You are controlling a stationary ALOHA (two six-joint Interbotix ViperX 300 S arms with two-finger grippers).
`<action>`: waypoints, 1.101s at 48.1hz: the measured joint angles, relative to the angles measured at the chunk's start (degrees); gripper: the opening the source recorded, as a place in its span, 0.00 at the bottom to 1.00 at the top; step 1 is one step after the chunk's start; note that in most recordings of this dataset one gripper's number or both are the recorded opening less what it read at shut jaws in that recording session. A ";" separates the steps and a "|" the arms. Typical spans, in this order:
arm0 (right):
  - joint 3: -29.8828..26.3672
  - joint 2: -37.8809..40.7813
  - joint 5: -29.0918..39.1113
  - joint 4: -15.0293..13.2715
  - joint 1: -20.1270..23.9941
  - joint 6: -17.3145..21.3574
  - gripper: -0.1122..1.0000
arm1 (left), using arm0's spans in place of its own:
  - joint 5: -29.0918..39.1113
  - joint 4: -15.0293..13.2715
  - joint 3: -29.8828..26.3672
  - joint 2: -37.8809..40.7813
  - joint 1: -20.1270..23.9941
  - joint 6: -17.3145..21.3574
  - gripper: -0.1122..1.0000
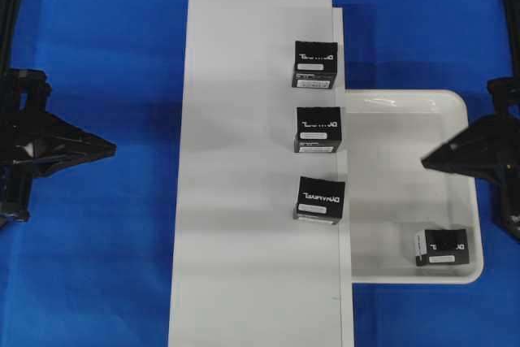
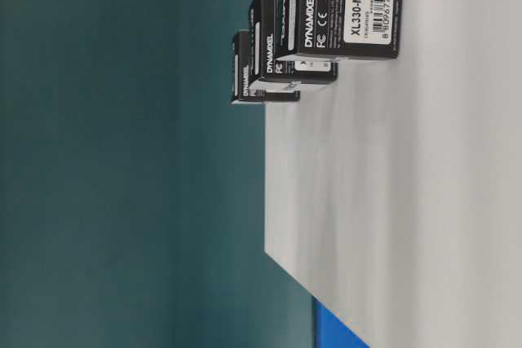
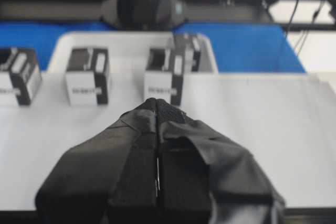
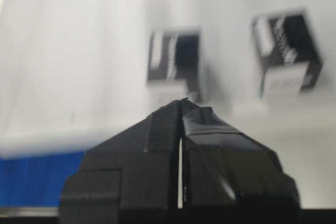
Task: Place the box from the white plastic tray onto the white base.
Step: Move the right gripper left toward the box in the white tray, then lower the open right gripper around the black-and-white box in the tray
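The fingers of my right gripper should next close on the long sides of the box (image 1: pixel 446 248) in the white plastic tray, one finger beside the box's label.
The box (image 1: pixel 441 247), small and black with a white label strip, lies in the near right corner of the white plastic tray (image 1: pixel 398 160). In the left wrist view the box (image 3: pixel 190 50) shows behind the row, inside the tray (image 3: pixel 126 40). The long white base (image 1: pixel 244 168) lies left of the tray. My right gripper (image 1: pixel 426 162) is shut and empty over the tray's right side, up and apart from the box. My left gripper (image 1: pixel 110 149) is shut and empty over the blue table, left of the base. Both show pressed fingers in their wrist views, left gripper (image 3: pixel 157 102), right gripper (image 4: pixel 182 102).
Three black boxes with white lettering (image 1: pixel 314 63) (image 1: pixel 318 128) (image 1: pixel 319 198) stand in a row along the base's right edge, next to the tray. The table-level view shows the same row (image 2: pixel 342 6) on the base (image 2: pixel 408 201). Blue tabletop (image 1: pixel 106 54) surrounds everything.
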 measured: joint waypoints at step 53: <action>-6.59 22.32 27.86 1.49 15.47 11.87 0.38 | 5.10 0.09 -1.93 0.09 -0.97 -0.09 0.04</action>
